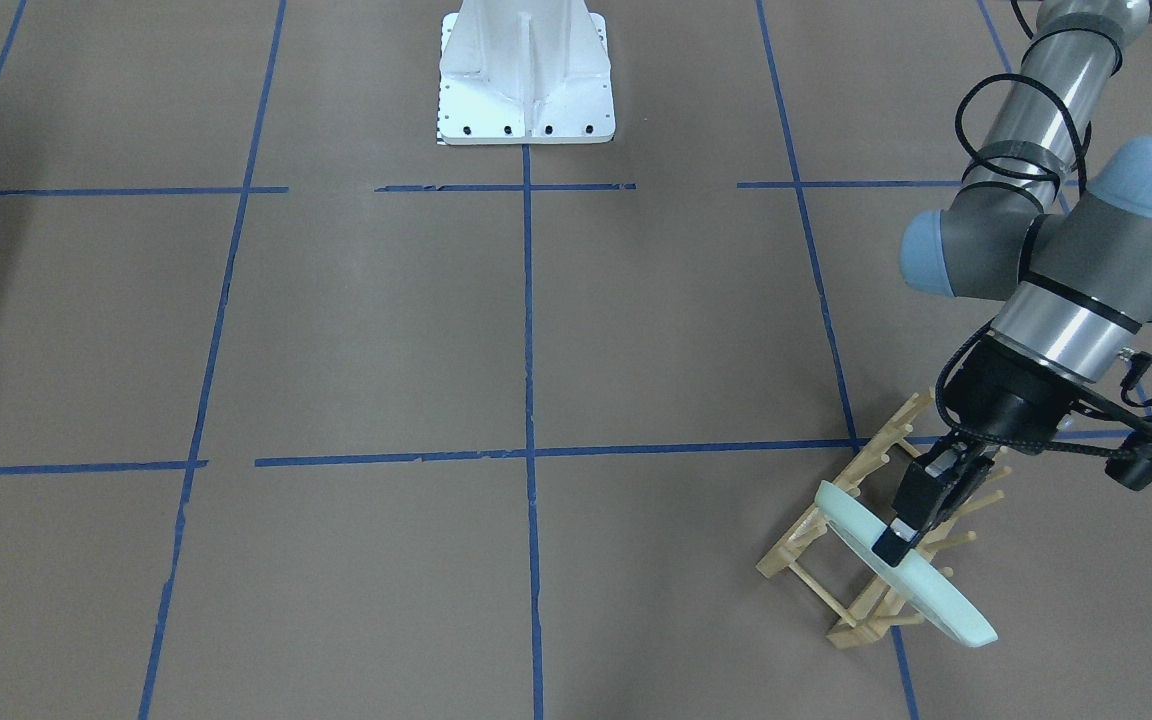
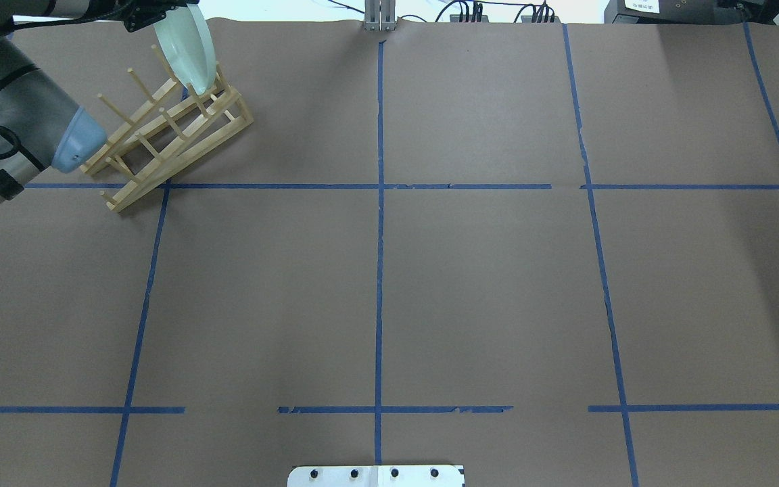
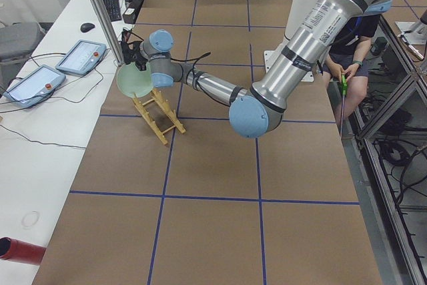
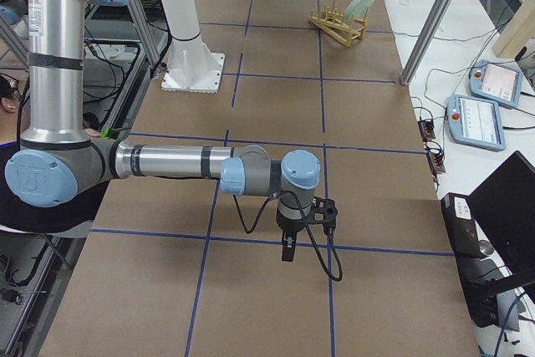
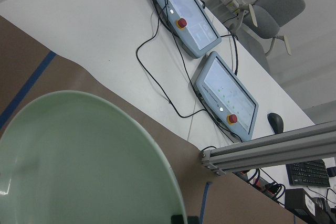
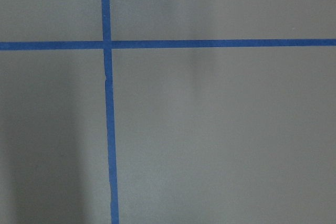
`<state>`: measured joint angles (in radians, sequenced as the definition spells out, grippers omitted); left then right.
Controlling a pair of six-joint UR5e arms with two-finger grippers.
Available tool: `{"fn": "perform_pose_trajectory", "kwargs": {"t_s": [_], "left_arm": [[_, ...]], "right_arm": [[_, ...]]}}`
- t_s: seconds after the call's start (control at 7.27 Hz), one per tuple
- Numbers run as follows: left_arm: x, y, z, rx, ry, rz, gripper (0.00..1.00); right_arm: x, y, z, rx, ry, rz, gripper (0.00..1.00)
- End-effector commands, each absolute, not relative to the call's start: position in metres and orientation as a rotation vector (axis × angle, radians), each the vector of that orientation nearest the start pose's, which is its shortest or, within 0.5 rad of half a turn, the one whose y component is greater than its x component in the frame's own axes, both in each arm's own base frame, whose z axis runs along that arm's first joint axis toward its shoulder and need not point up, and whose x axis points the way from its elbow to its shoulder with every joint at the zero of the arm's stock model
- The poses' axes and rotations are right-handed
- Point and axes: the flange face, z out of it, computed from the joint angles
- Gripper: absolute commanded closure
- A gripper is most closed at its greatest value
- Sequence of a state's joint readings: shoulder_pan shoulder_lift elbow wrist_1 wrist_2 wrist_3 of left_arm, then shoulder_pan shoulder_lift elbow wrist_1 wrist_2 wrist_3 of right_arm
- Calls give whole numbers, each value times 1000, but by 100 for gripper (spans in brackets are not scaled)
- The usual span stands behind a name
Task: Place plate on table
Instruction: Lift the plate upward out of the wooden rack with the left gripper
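Note:
My left gripper is going to let go of the plate on the table point(image 1: 723, 287), in the space between the white pedestal base and the wooden peg rack.
The pale mint-green plate point(image 1: 936, 600) stands on edge at the far end of the wooden peg rack point(image 1: 796, 545), near the table's far left corner point(image 2: 186, 44). My left gripper point(image 1: 894, 548) is shut on the plate's upper rim. In the left wrist view the plate point(image 5: 79, 166) fills the lower left. I cannot tell whether its lower edge rests between the pegs. The brown table point(image 1: 386, 330) with blue tape lines spreads out around it. My right gripper point(image 4: 287, 250) hangs low over the table's right part and shows only in the exterior right view; it is open.
The white pedestal base point(image 1: 526, 80) stands at the robot's side of the table. Beyond the table's edge near the rack are an aluminium post point(image 5: 273, 148) and two teach pendants point(image 5: 226, 90). An operator point(image 3: 350, 45) sits at the side.

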<state>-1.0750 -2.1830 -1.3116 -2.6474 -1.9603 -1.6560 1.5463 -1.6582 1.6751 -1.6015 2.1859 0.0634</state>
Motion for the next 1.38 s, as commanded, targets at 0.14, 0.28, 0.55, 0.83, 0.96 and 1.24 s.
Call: {"fn": "perform_pose_trajectory", "kwargs": {"t_s": [0.14, 0.28, 0.55, 0.83, 0.96, 1.24], "left_arm": [[191, -675, 265, 363, 1467, -620, 100], [168, -666, 249, 337, 1479, -589, 100], [127, -631, 210, 303, 1453, -593, 100], [121, -603, 175, 319, 1372, -554, 100], [139, -581, 158, 311, 1321, -475, 100], [209, -539, 141, 249, 1240, -387, 100]], "right_arm": [[65, -455, 662, -41, -614, 43, 0], [65, -455, 662, -41, -614, 43, 0], [65, -455, 662, -41, -614, 43, 0], [65, -455, 662, -40, -614, 41, 0], [65, -455, 662, -40, -614, 41, 0], [65, -455, 662, -40, -614, 41, 0]]}}
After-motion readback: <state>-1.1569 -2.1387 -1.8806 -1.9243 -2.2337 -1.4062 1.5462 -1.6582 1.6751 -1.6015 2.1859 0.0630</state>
